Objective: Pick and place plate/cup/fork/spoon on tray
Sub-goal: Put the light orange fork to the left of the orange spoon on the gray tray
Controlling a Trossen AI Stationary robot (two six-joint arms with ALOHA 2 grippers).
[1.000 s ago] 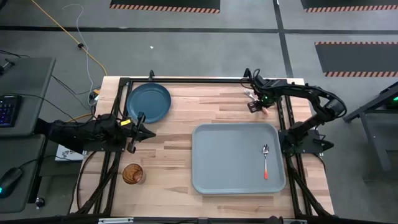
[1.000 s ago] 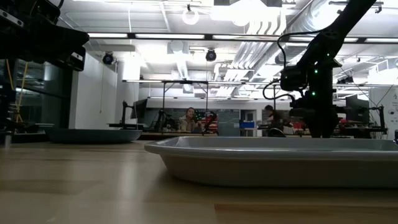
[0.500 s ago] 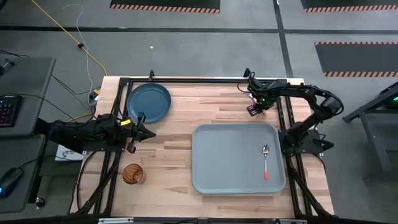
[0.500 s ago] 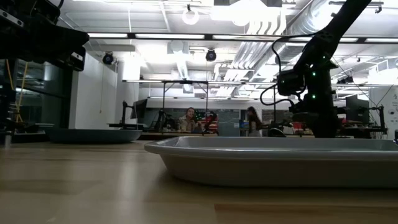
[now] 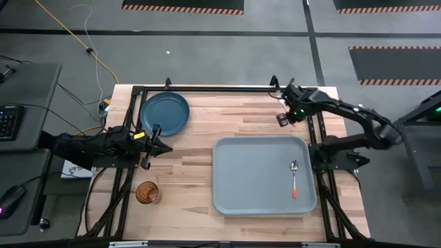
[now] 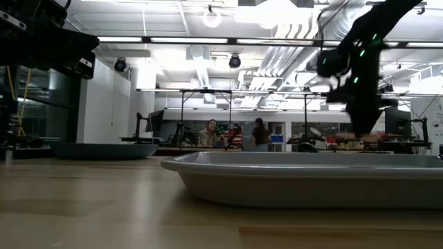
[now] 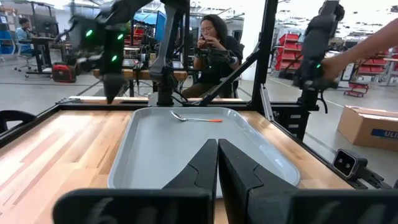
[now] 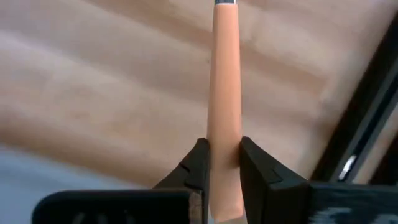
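The robot's right gripper should release the fork on the tray (image 5: 281, 177) next to the spoon, on the spoon's side toward the cup.
The fork shows only in the right wrist view, as an orange handle (image 8: 225, 74) with my right gripper (image 8: 224, 149) shut on it. In the high view that gripper (image 5: 282, 118) hangs over the table's far right part, just beyond the tray's far edge. The pale grey-blue tray (image 5: 241, 179) lies at the right. The spoon (image 5: 294, 178) rests flat in the tray near its right rim. The teal plate (image 5: 164, 114) sits at the far left, and the amber cup (image 5: 147, 192) stands at the near left. My left gripper (image 7: 217, 168) is shut at the table's left side. My right gripper pinches the fork's orange handle (image 8: 225, 134) between its two fingers (image 8: 198, 162), coming from above. The handle runs on past the fingertips to the silver neck. The tines are out of the picture. The wood behind the handle is blurred, and the handle looks lifted off it.
Black frame rails run along the table's left, far and right edges (image 5: 313, 131). Bare wood lies between the plate and the tray (image 5: 196, 138). People are in the room beyond the table (image 7: 214, 37).
My right arm has risen and swung toward the table's right edge, and it now shows blurred in the low view. The fork that lay on the wood by the far right corner no longer shows there.
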